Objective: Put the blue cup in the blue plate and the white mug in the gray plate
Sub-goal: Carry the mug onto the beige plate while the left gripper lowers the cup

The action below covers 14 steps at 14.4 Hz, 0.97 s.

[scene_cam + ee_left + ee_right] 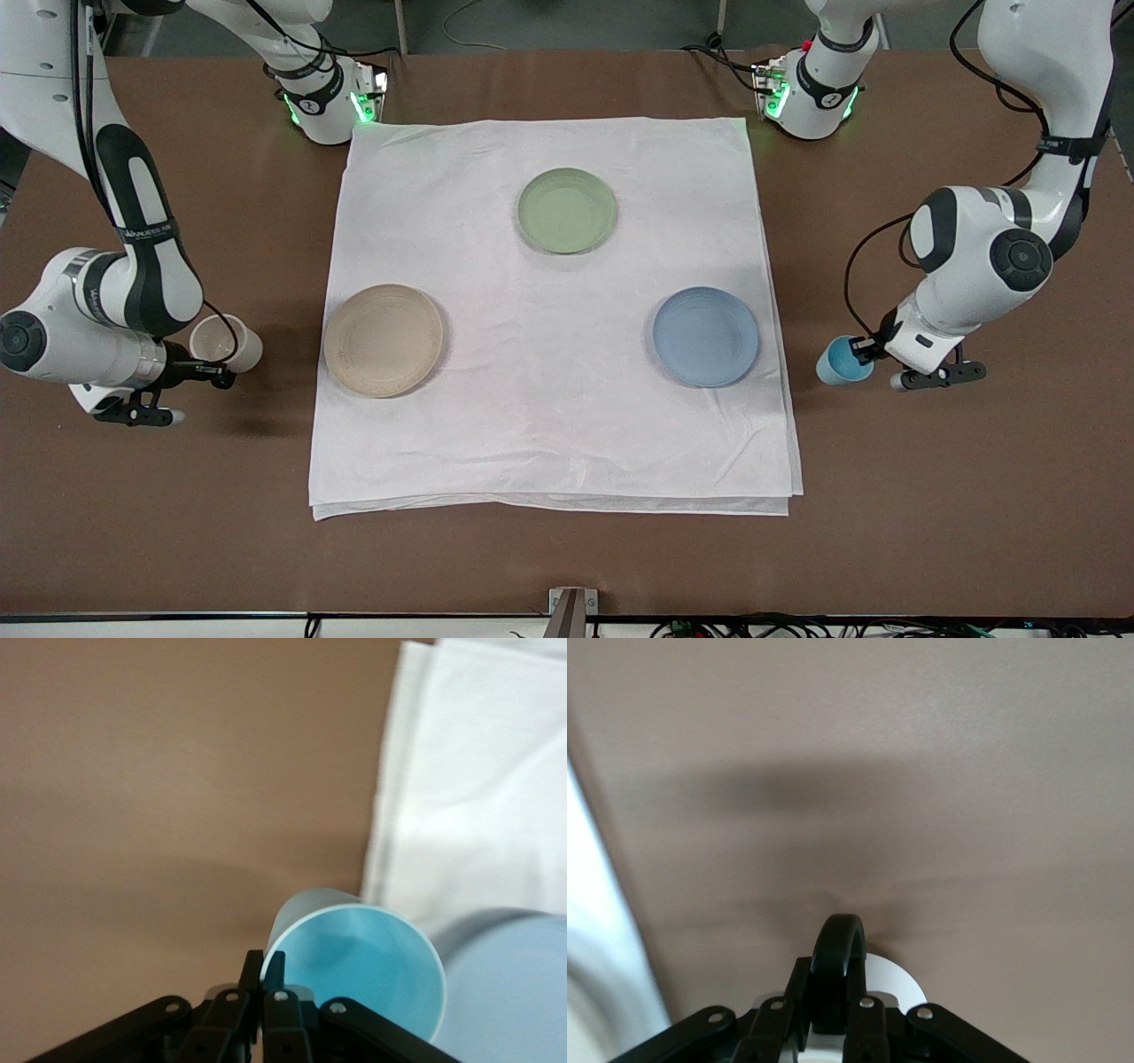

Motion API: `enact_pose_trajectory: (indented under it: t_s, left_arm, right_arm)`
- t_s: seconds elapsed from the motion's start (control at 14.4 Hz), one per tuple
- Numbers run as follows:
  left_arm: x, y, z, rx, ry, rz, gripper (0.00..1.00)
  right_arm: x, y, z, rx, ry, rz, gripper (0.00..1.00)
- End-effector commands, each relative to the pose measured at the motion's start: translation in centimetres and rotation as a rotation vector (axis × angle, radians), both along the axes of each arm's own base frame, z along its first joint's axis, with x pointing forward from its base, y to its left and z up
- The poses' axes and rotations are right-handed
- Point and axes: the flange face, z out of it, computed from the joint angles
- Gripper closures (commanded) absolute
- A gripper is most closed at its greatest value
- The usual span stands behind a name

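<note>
The robot's left gripper needs to release the light-blue cup on the blue plate, just off its middle (719,335) (539,1032) toward the edge of the cloth.
My left gripper (866,351) is shut on the rim of the light-blue cup (840,361) and holds it upright over the bare brown table, beside the cloth's edge at the left arm's end. In the left wrist view its fingertips (264,964) pinch the cup (363,966) wall, with the blue plate (523,992) close by. The blue plate (705,336) lies on the cloth. My right gripper (205,365) is shut on the dark handle of the white mug (226,341) and holds it tilted over the brown table, beside the beige-gray plate (383,339). The right wrist view shows the gripper (837,992) clamping the handle (837,943).
A white cloth (549,425) covers the middle of the brown table (930,496). A pale green plate (567,210) lies on it, farther from the front camera than the other two plates. The arm bases stand along the table's back edge.
</note>
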Motion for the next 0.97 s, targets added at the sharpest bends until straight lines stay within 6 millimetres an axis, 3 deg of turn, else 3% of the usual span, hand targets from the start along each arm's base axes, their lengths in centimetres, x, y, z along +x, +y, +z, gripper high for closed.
enact_pose_trajectory:
  t_s: [0.0,0.21,0.35,0.49,0.69,0.83,0.9]
  left_arm:
    - [-2.3,-6.0,2.1,-0.007,0.032,0.056,1.00]
    - [-4.0,-11.5,1.3,-0.018,0.059,0.120,1.00]
    - [-4.9,-13.5,-0.9,-0.020,0.095,0.142,1.00]
    - [-5.4,-14.9,-3.0,-0.021,0.116,0.187,0.99]
    - [-5.8,-15.0,-5.9,-0.034,0.086,0.199,0.99]
    - [-5.4,-14.8,-6.3,-0.045,0.080,0.209,0.95]
    - [-5.3,-14.8,-6.1,-0.045,0.077,0.211,0.85]
  right_arm:
    - [-0.7,3.3,3.6,0.083,0.002,-0.058,1.00]
    - [-3.2,9.8,2.6,0.164,-0.006,-0.147,1.00]
    - [-5.4,14.0,0.0,0.201,-0.053,-0.181,1.00]
    - [-6.4,17.1,-1.3,0.215,-0.069,-0.205,1.00]
    - [-6.6,19.9,-1.0,0.210,-0.054,-0.239,1.00]
    - [-6.6,20.0,-1.1,0.210,-0.056,-0.237,0.99]
    - [-6.5,20.0,-0.9,0.213,-0.051,-0.235,0.77]
